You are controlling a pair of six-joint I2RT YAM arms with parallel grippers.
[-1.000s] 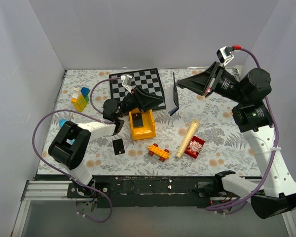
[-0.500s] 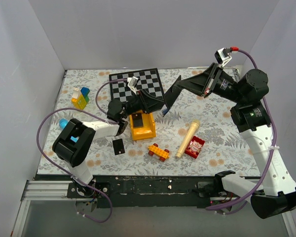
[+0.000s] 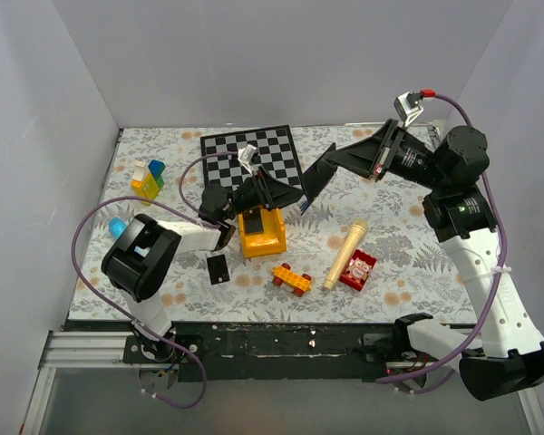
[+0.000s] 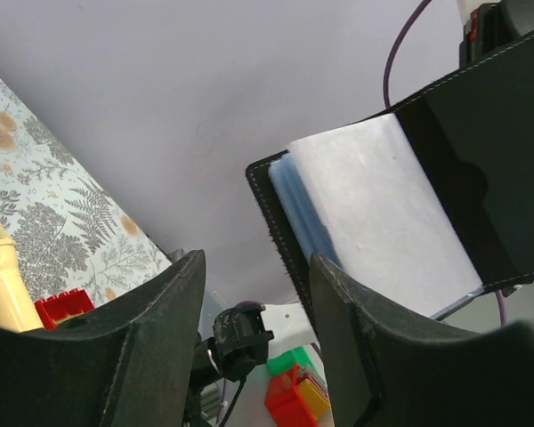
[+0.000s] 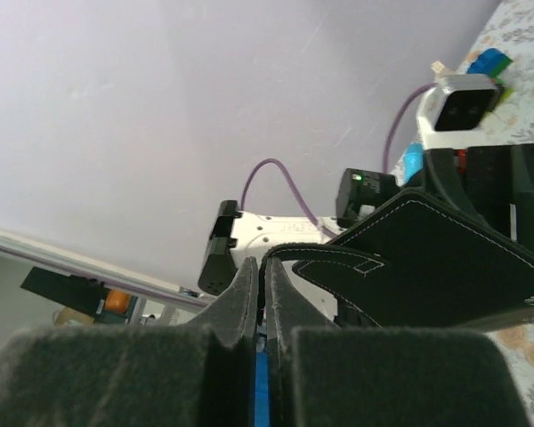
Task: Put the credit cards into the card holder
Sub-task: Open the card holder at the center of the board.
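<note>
Next, I let go of the card holder, still hanging open above the table, with my right gripper on the table (image 3: 315,237) between the yellow toy and the cream cylinder.
The card holder (image 3: 315,176), a black folding wallet, hangs open in the air above the table. My right gripper (image 3: 332,162) is shut on its edge. In the right wrist view the thin black leather sits pinched between the fingers (image 5: 249,294), and the card holder (image 5: 427,258) spreads out beyond them. My left gripper (image 3: 295,193) is open, its tips just below the wallet. The left wrist view shows the card holder (image 4: 374,196) with its blue-grey pockets right beyond the left gripper (image 4: 256,267), nothing between the jaws. One credit card (image 3: 218,268) lies on the table; another dark card (image 3: 254,220) rests on the yellow toy.
A yellow toy (image 3: 261,236) stands under the left gripper, a chessboard (image 3: 254,152) behind it. An orange brick (image 3: 291,278), a cream cylinder (image 3: 344,254) and a red block (image 3: 357,269) lie at the front. Stacked coloured blocks (image 3: 149,179) stand at the left. Walls enclose three sides.
The right gripper has swung the card holder left and down, tilting it toward the left gripper. The left gripper has reached right to meet it. Both cards have stayed put.
</note>
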